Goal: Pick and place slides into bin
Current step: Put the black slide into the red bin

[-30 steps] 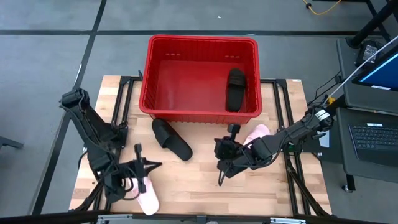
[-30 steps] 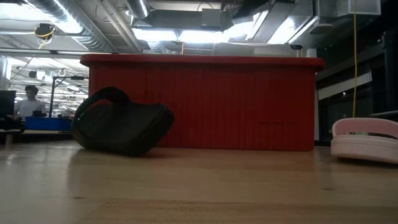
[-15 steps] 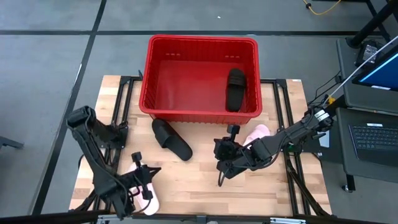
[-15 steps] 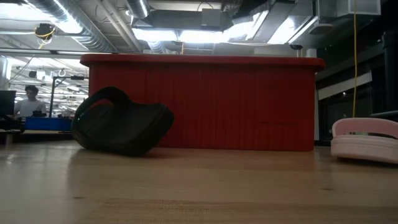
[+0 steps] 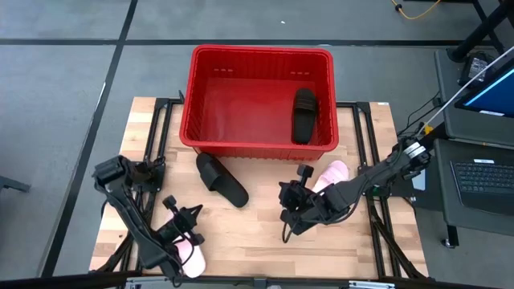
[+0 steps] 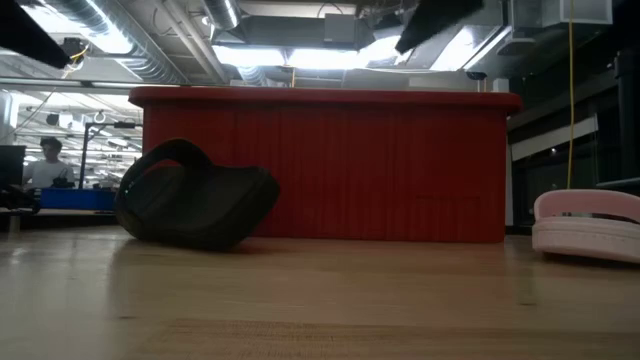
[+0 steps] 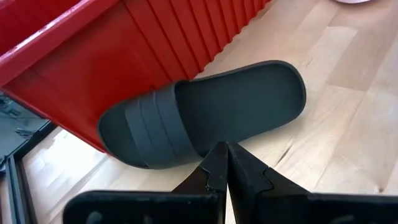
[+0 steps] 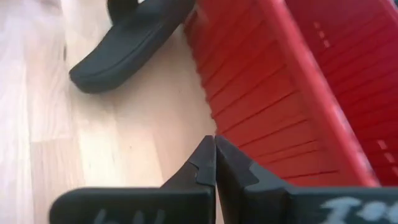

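The near side of the strap (image 5: 211, 186) (image 7: 194, 153) of the black slide in front of the bin will be gripped by my left gripper at the strap's heel-side edge.
The red bin (image 5: 257, 100) stands at the table's far middle, with one black slide (image 5: 303, 115) lying inside at its right. A second black slide (image 5: 222, 178) lies tipped up on its side edge on the table just in front of the bin; it also shows in the left wrist view (image 7: 205, 118) and the low view (image 6: 195, 195). One pink slide (image 5: 331, 172) lies partly under my right arm. Another pink slide (image 5: 191, 258) lies at the near left edge. My left gripper (image 5: 186, 215) is shut and empty, near-left of the black slide. My right gripper (image 5: 285, 201) is shut and empty, to that slide's right.
The bin's near wall (image 7: 155, 43) rises right behind the black slide on the table. Bare wooden table (image 5: 249, 233) lies between the two grippers. A laptop and cables (image 5: 482, 177) sit beyond the table's right edge.
My left arm has drawn back toward the table's near edge, its elbow sinking nearer the table's left side. The slides and the bin have stayed where they were.
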Available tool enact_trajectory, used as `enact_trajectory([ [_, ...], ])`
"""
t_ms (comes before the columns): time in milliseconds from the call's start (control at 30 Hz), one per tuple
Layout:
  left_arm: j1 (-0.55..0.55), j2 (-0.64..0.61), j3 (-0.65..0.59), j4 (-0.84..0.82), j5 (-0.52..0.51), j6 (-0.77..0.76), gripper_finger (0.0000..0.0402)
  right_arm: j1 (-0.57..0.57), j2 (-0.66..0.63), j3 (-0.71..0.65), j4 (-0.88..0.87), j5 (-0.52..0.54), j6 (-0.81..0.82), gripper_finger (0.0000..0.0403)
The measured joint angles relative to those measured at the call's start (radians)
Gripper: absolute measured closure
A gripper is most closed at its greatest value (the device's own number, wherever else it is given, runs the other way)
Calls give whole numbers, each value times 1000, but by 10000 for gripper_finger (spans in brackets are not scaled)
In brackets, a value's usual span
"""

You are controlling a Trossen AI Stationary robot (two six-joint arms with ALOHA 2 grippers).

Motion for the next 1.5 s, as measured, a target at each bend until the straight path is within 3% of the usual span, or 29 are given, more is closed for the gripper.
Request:
enact_trajectory([
  [167, 16, 32, -3, -1, -25, -61, 396, 0, 0, -114, 186, -5, -115, 399],
  [433, 71, 91, -13, 38, -33, -93, 367, 0, -1, -186, 402, -75, -263, 398],
  [667, 99, 134, -13, 64, -18, -114, 319, 0, -1, -190, 401, -77, -262, 398],
  [833, 102, 141, -13, 66, 71, -140, 282, 0, -1, -190, 401, -77, -261, 398],
  [1033, 110, 141, -13, 69, 54, -147, 248, -1, -1, -190, 400, -78, -258, 398],
  [1267, 124, 177, -13, 70, -58, -150, 238, -1, -1, -190, 398, -77, -255, 398],
  [1500, 121, 304, -14, 62, -54, -304, 238, -1, -1, -190, 394, -78, -253, 398],
])
